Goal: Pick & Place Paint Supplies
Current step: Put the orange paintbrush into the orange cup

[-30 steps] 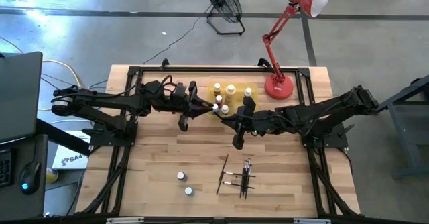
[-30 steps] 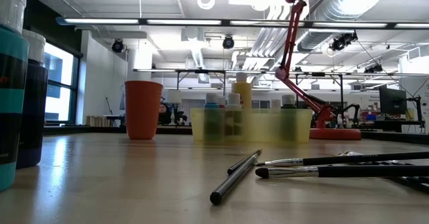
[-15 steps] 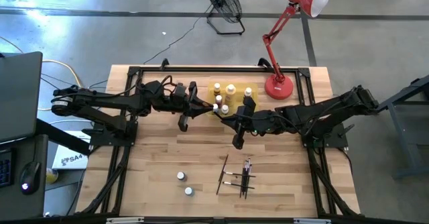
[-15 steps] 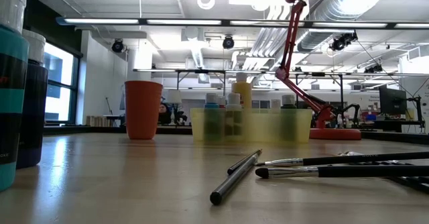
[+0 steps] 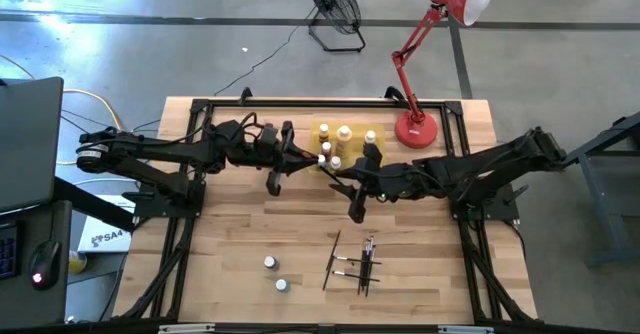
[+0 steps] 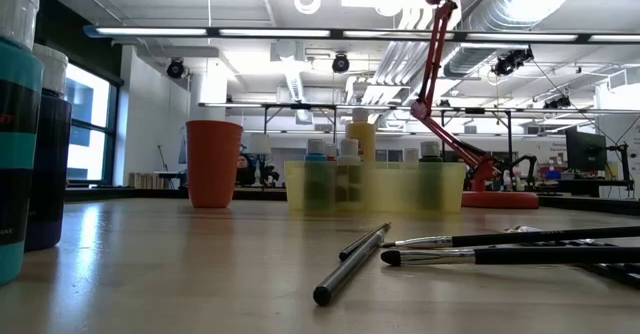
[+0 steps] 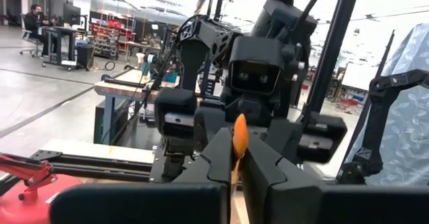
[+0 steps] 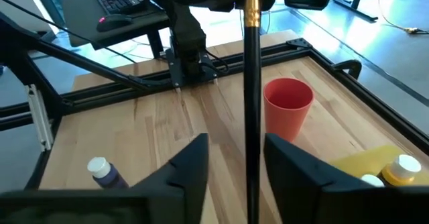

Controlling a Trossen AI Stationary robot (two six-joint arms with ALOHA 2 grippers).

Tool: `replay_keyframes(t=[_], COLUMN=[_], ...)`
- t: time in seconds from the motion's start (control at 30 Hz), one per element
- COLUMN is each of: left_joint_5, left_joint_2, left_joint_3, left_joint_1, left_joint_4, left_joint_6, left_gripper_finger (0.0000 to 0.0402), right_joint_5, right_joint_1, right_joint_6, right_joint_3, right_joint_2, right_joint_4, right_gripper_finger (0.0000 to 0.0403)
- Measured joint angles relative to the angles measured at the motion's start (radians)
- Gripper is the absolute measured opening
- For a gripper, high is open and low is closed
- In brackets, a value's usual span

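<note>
The paintbrush, now held over the table's middle, will be let go by my left gripper inside the red cup [image 5: 277,149] next to the yellow tray.
Over the middle of the table, next to the yellow tray [image 5: 345,139] with several small bottles, my two grippers meet tip to tip. My left gripper [image 7: 236,160] [image 5: 320,164] is shut on a thin dark-handled paintbrush [image 8: 252,83] with a gold ferrule. My right gripper [image 8: 236,150] [image 5: 340,180] is open. Its fingers stand on either side of the brush's handle, with gaps showing. Two capped bottles [image 5: 275,274] stand upright near the front edge of the table. Several more brushes [image 5: 355,262] lie flat to their right. My left gripper pinches the paintbrush between its two fingers close to the bristle end, and the orange tip [image 7: 239,138] sticks up past the fingers. It comes in about level from the table's left. The brush is lifted clear of the table. Its dark handle [image 8: 252,117] reaches away between my right gripper's fingers.
A red cup [image 8: 288,106] stands on the wood beside the tray, below the grippers. One purple bottle [image 8: 102,172] stands upright beside another bottle on the table. A red desk lamp [image 5: 415,124] stands at the far right. The black frame rails [image 5: 300,102] run around the table.
My right gripper's fingers have parted from the brush handle. Both arms have kept their place, and the brush stays in the air at my left gripper.
</note>
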Motion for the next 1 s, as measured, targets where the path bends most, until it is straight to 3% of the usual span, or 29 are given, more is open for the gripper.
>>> replay_keyframes(t=[0.13,0.3,0.47,0.73,1.0], left_joint_5=[-0.007,-0.025,-0.057,-0.257,-0.410], left_joint_2=[-0.027,-0.130,-0.249,-0.450,-0.606], left_joint_3=[-0.001,0.000,-0.001,0.000,-0.034], left_joint_1=[0.014,0.077,0.136,0.144,0.144], left_joint_4=[-0.010,-0.145,-0.385,-0.721,-0.930], left_joint_6=[0.026,0.031,0.033,0.102,0.099], left_gripper_finger=[0.0006,0.0004,0.0004,0.0004,0.0004], right_joint_5=[-0.028,-0.050,-0.068,-0.068,-0.067], right_joint_1=[0.003,0.010,0.026,0.046,0.046], right_joint_6=[0.005,0.066,0.107,0.109,0.133], right_joint_3=[0.000,0.000,0.000,0.000,0.000], right_joint_2=[-0.057,-0.160,-0.230,-0.256,-0.249], right_joint_4=[-0.038,-0.114,-0.178,-0.257,-0.322], right_gripper_finger=[0.0177,0.0188,0.0178,0.0152,0.0107])
